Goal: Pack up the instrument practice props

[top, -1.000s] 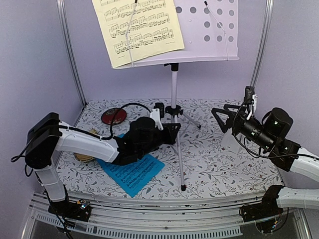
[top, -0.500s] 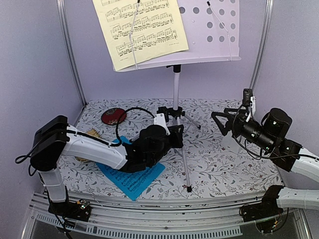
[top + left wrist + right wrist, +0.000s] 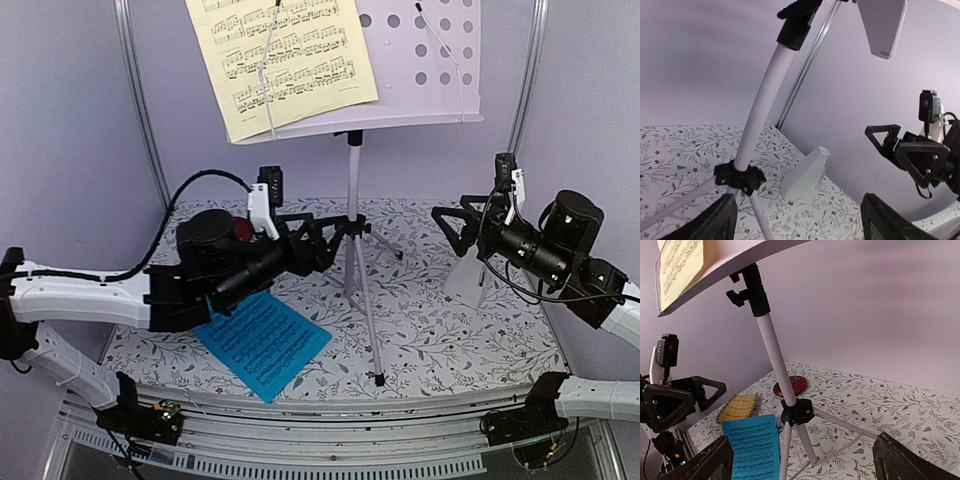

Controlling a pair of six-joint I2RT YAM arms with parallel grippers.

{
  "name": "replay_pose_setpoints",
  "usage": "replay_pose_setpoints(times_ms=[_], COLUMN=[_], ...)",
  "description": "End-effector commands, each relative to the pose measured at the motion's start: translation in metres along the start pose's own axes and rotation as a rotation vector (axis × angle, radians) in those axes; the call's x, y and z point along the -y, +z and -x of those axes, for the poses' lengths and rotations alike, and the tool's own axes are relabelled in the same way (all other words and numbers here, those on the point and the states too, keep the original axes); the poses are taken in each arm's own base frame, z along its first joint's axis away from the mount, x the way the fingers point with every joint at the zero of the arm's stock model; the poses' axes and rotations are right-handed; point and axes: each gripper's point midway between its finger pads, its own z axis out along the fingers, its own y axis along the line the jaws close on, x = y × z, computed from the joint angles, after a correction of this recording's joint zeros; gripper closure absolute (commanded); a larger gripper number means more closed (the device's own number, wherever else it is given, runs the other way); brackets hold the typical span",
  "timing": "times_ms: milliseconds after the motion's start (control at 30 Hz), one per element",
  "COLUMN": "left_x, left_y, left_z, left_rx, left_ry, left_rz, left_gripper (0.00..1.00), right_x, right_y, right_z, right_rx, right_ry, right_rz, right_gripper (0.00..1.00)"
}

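I will close my left gripper on the outer side edge [image 3: 210, 72] of the pale-yellow music sheet, farthest from the stand's bare holes.
The music stand's white perforated desk [image 3: 420, 60] stands high at the back on a white pole [image 3: 352, 190] with tripod legs. A pale-yellow music sheet [image 3: 285, 60] is clipped to it. A blue music sheet [image 3: 262, 340] lies flat on the table at front left. The white pyramid metronome [image 3: 807, 172] stands at the right wall, partly behind my right gripper [image 3: 455, 235], which is open and empty. My left gripper [image 3: 330, 243] is open just left of the pole's black hub [image 3: 740, 177], holding nothing.
A round red dish [image 3: 792, 386] and a yellow woven tray [image 3: 737, 406] lie at the back left of the flowered table, behind my left arm. A tripod leg [image 3: 368, 330] reaches toward the front edge. Purple walls close in both sides.
My left gripper has opened, risen and drawn back left from the stand's legs, uncovering the blue sheet. The stand shifted slightly right earlier. The right arm has risen a little.
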Motion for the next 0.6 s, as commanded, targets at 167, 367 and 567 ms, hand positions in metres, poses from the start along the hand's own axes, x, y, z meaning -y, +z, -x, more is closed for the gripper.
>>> replay_pose_setpoints(times_ms=[167,367,567], left_x=[-0.030,-0.016,0.003], left_y=[-0.085,-0.104,-0.108], left_z=[0.023,0.092,0.139], left_rx=[-0.185,-0.157,-0.100], left_ry=[0.044,0.103,0.191], left_rz=[-0.055,-0.127,-0.158], left_gripper=[0.11,0.19,0.35], right_x=[-0.049,-0.101,-0.132], right_y=[-0.005,-0.014,-0.012], right_z=[0.027,0.058,0.075], right_rx=[-0.061,-0.069,-0.075], right_ry=[-0.097,-0.070,-0.002], right_rz=[0.236,0.508,0.697], right_gripper=[0.01,0.04,0.14])
